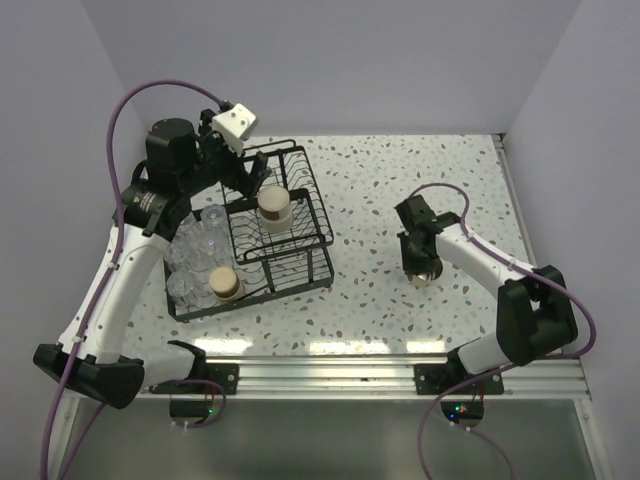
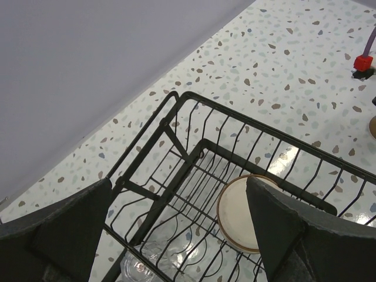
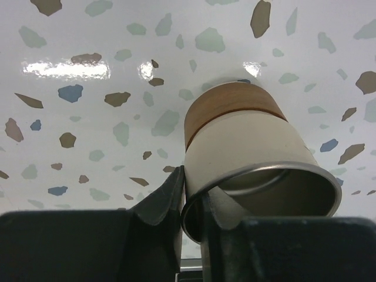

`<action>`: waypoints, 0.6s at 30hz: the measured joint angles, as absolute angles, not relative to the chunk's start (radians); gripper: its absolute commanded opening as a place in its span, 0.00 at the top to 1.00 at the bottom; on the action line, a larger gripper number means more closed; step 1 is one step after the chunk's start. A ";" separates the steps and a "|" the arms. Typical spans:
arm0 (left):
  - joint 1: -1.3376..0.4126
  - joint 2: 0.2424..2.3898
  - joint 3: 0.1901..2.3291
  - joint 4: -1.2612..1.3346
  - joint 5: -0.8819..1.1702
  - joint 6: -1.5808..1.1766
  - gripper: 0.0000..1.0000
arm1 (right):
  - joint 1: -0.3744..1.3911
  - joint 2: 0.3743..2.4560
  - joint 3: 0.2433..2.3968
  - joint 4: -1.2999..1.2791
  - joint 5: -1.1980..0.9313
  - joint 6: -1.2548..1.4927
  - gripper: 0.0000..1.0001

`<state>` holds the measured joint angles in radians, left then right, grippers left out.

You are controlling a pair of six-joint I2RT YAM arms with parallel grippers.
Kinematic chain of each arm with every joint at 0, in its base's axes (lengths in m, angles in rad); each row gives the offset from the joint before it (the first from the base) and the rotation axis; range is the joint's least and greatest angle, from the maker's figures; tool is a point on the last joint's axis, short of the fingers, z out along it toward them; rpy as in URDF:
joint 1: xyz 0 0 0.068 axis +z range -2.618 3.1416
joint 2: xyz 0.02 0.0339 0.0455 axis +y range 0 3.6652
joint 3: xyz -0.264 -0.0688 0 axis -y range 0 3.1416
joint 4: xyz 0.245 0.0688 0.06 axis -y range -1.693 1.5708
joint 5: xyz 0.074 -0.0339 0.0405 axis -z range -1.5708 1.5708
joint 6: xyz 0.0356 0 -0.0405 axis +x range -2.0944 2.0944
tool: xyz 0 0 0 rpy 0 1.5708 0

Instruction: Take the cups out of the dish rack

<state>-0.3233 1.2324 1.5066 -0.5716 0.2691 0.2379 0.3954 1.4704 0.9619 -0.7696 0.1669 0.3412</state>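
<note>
Next, I close my left gripper on the sides (image 1: 273,208) (image 2: 219,212) near the base of the tan cup, which sits upside down on the slotted level of the rack.
The black wire dish rack (image 1: 285,235) stands at the left of the table. A tan cup (image 1: 272,207) sits base up on its slotted tier, and its cream base shows in the left wrist view (image 2: 241,214). A second tan cup (image 1: 225,284) and clear plastic cups (image 1: 200,245) stand in the basket part. My left gripper (image 1: 245,178) hovers open over the rack's far end, with the fingers (image 2: 61,235) spread wide and empty. My right gripper (image 1: 421,258) is shut on the rim of a tan-and-cream cup (image 3: 247,147), one finger inside and one outside, with the cup's far end down at the table.
The speckled table (image 1: 400,180) stretches between the rack and the right arm. Walls close in the back and both sides. A clear cup (image 2: 141,267) lies under the rack wires below my left gripper.
</note>
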 measured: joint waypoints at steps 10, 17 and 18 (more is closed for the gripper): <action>-0.324 1.237 1.507 -0.637 0.442 0.316 0.00 | 0.390 1.482 1.016 -0.796 0.137 0.301 0.27; -0.334 1.348 1.559 -0.823 0.507 0.432 0.00 | 0.390 1.404 1.064 -0.828 0.131 0.292 0.12; -0.337 1.362 1.559 -0.839 0.503 0.434 0.00 | 0.389 1.393 1.068 -0.831 0.131 0.291 0.12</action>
